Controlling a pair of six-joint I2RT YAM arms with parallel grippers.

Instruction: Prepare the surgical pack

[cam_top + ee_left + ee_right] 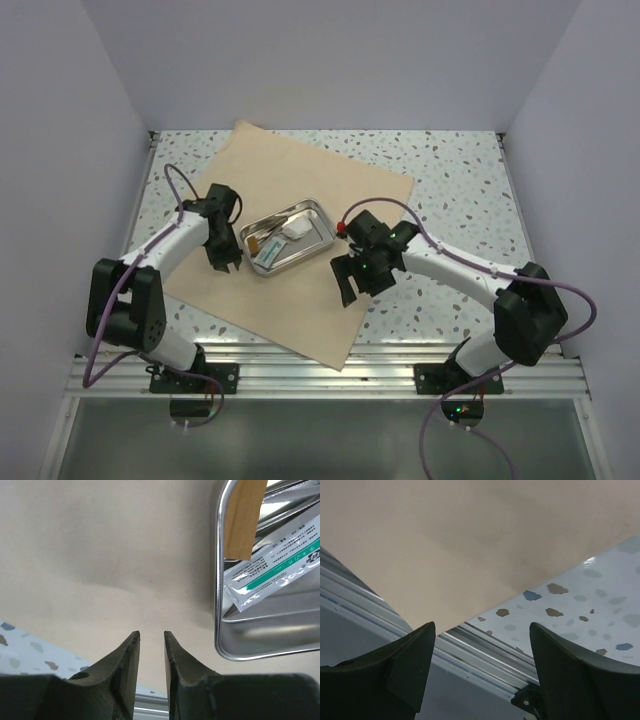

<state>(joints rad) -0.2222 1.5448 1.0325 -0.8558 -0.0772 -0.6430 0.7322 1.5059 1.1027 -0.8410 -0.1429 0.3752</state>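
The robot's right gripper needs to close on the near corner [340, 364] [421, 622] of the tan wrap sheet, where it reaches over the metal rail.
The tan wrap sheet [300, 165] lies flat and unfolded on the table, a corner pointing at the near rail. The shiny steel tray [325, 228] sits on its middle with a white-and-green packet [268, 255], a white pad [297, 230] and thin instruments inside. My left gripper [228, 264] hangs over the sheet just left of the tray's near corner, its jaws only narrowly apart and empty. In the left wrist view [152, 634] the tray rim [218, 580], the packet [270, 570] and a wooden stick [242, 515] show at right. My right gripper [347, 288] is wide open and empty over the sheet's near right edge [445, 540].
The speckled table [450, 180] is walled by white panels at left, back and right. A metal rail [400, 360] runs along the near edge, also in the right wrist view [470, 655]. The sheet's near corner reaches over that rail.
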